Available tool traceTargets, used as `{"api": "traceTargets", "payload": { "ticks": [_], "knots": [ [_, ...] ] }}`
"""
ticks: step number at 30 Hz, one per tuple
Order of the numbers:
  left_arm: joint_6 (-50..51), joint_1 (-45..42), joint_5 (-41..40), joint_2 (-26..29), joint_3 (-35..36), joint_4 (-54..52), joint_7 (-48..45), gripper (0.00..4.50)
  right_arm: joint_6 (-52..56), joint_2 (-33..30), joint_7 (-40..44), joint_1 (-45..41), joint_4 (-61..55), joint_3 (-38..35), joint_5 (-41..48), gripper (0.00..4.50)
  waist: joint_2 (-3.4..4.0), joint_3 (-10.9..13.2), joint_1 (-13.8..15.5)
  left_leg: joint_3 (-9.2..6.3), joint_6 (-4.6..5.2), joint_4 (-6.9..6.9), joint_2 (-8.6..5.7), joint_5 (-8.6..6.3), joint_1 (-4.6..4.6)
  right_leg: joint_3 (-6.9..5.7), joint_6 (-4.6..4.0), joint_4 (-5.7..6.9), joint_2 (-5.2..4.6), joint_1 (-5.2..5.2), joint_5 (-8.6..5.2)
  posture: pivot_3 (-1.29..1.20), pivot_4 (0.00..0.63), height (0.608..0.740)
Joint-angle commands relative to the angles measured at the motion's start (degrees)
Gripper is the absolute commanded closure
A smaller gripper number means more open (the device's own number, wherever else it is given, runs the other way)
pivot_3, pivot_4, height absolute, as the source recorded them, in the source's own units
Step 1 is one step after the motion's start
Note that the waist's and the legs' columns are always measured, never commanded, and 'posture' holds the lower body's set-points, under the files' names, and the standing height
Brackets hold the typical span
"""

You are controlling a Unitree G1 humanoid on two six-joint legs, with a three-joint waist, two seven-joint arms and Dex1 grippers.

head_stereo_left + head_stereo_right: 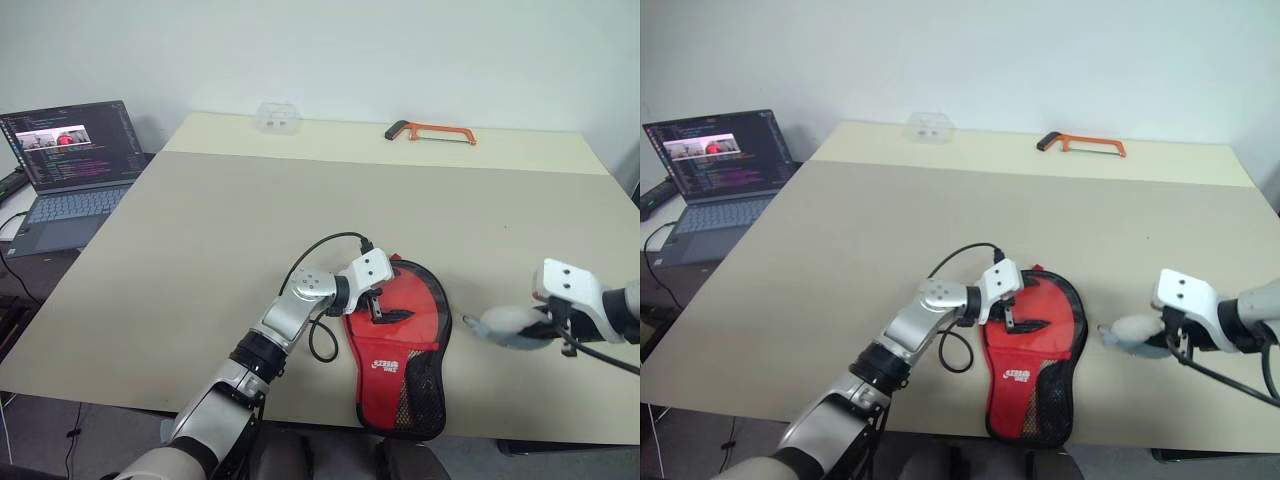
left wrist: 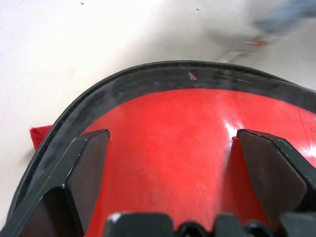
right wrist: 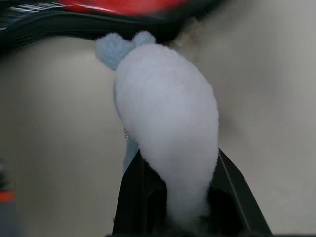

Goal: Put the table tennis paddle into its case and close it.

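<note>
Next, my right gripper releases the plush toy on the table (image 1: 499, 382) next to the black mesh of the case.
Its case (image 1: 402, 362), red with black piping, black mesh and a white logo, lies flat near the table's front edge. My left gripper (image 1: 378, 306) hovers open over the round end. In the left wrist view its fingers (image 2: 89, 168) straddle a smooth red surface inside the black rim (image 2: 163, 76). I cannot tell whether that surface is the table tennis paddle or the case's panel. To the right of the case, my right gripper (image 1: 545, 326) is shut on a white and pale blue plush toy (image 3: 165, 123), held above the table.
The beige table (image 1: 300, 190) stretches wide behind the case. An orange hacksaw (image 1: 430, 131) and a clear plastic container (image 1: 278, 117) lie at the far edge. An open laptop (image 1: 70, 165) stands on a lower surface to the left.
</note>
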Motion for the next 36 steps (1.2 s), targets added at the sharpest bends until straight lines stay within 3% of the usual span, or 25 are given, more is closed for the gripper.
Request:
{"api": "traceTargets", "payload": {
  "ticks": [1, 8, 16, 36],
  "knots": [
    [0.1, 0.2, 5.5, 1.5, -3.1, 4.1, 0.6, 0.00, -2.6, -1.2, 2.9, 3.8, -6.7, -1.0, 1.4, 4.17, -0.01, 0.0, 0.0, -0.05, 0.00, -0.02, 0.00, 0.00, 0.08, -0.02, 0.00, -0.09, 0.00, 0.14, 0.00, 0.00, 0.150, 0.740],
    [0.8, -0.3, 5.4, 0.9, -3.0, 4.3, 0.7, 0.00, -4.4, 0.7, 2.7, 7.8, -15.5, 5.6, 2.0, 4.17, -0.06, 0.0, -0.1, -0.34, -0.01, -0.02, -0.09, -0.03, 0.23, -0.12, 0.01, -0.28, -0.07, 0.51, -0.01, 0.00, 0.150, 0.740],
    [1.4, -0.1, 5.7, 1.6, -3.1, 4.8, 0.7, 0.00, -9.0, 0.5, 6.6, 14.2, -19.9, 7.4, 4.0, 4.17, -0.20, 0.0, -0.1, -0.56, -0.01, -0.02, -0.17, -0.04, 0.23, -0.30, 0.02, -0.35, -0.10, 0.64, -0.02, 0.00, 0.150, 0.740],
    [1.6, -0.7, 5.9, 2.6, -3.0, 5.3, 0.8, 0.00, -12.1, 0.9, 7.6, 15.4, -22.4, 14.0, 3.1, 4.18, -0.44, -0.1, -0.1, -0.65, -0.01, -0.02, -0.21, -0.04, 0.27, -0.34, 0.02, -0.34, -0.12, 0.68, -0.02, 0.00, 0.150, 0.740]
  ]
}}
